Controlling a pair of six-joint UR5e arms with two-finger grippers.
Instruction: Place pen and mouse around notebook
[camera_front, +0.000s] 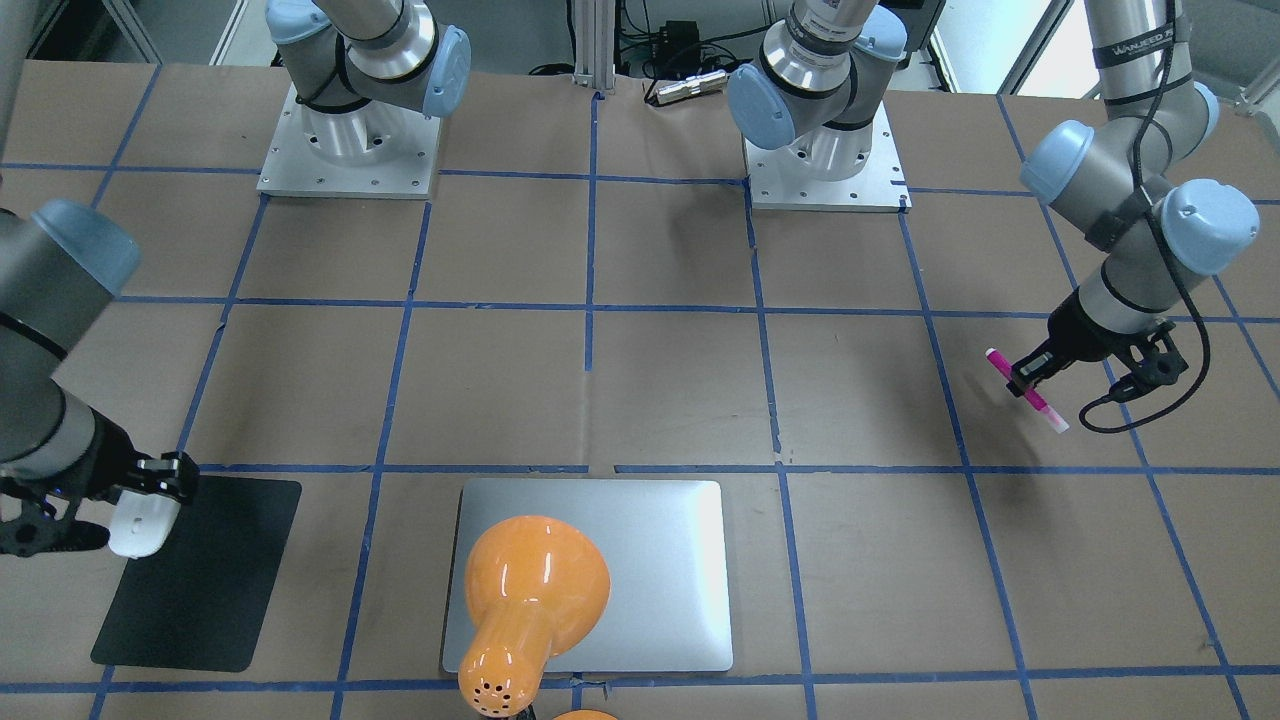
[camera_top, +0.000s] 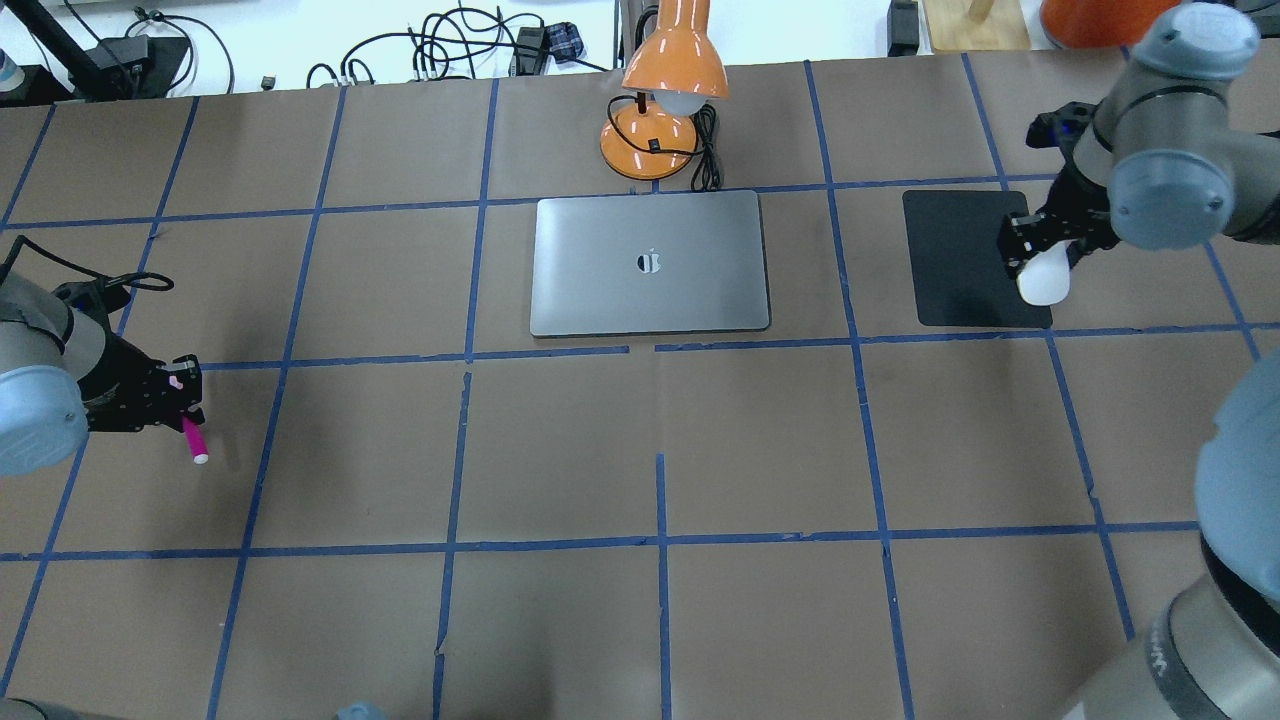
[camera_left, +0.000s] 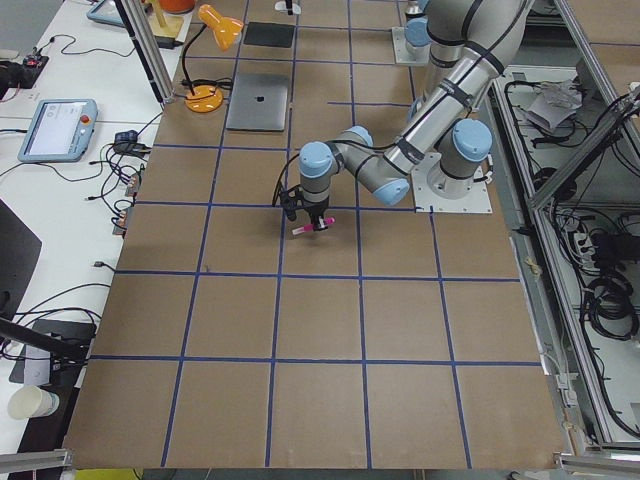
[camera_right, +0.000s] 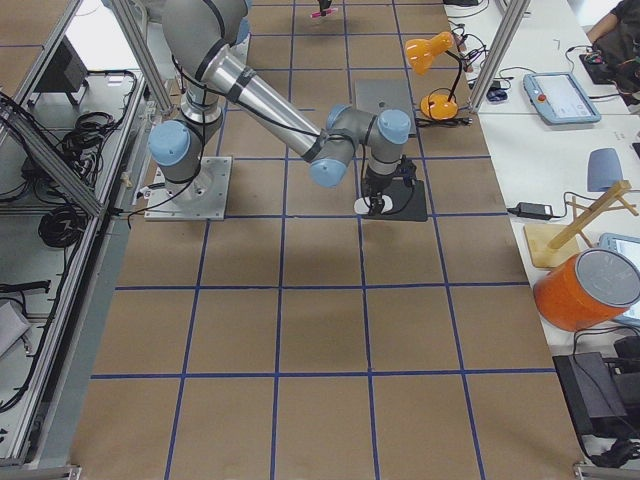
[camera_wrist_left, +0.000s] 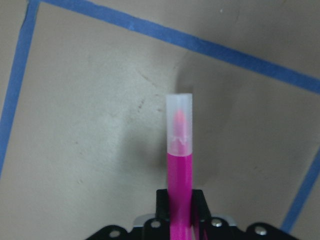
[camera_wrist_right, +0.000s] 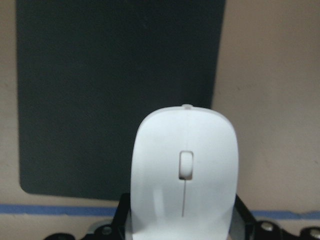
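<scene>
The robot's left gripper needs to set the pink pen down on the table, just off the blue tape's end (camera_front: 596, 385) that faces the notebook. The pen is now held off the table.
The silver-grey notebook (camera_top: 650, 263) lies shut at the table's far middle, also seen in the front-facing view (camera_front: 660, 560). My left gripper (camera_top: 180, 400) is shut on the pink pen (camera_top: 192, 438), holding it off the table far to the notebook's left; the pale cap end (camera_wrist_left: 179, 125) points away from the jaws. My right gripper (camera_top: 1040, 255) is shut on the white mouse (camera_top: 1043, 280), which hangs over the near right corner of the black pad (camera_top: 965, 258). The wrist view shows the mouse (camera_wrist_right: 184, 170) above the pad's edge.
An orange desk lamp (camera_top: 660, 90) stands just behind the notebook, its shade hanging over the notebook in the front-facing view (camera_front: 530, 590). Blue tape lines grid the brown table. Both arm bases (camera_front: 350, 150) sit at the robot's side.
</scene>
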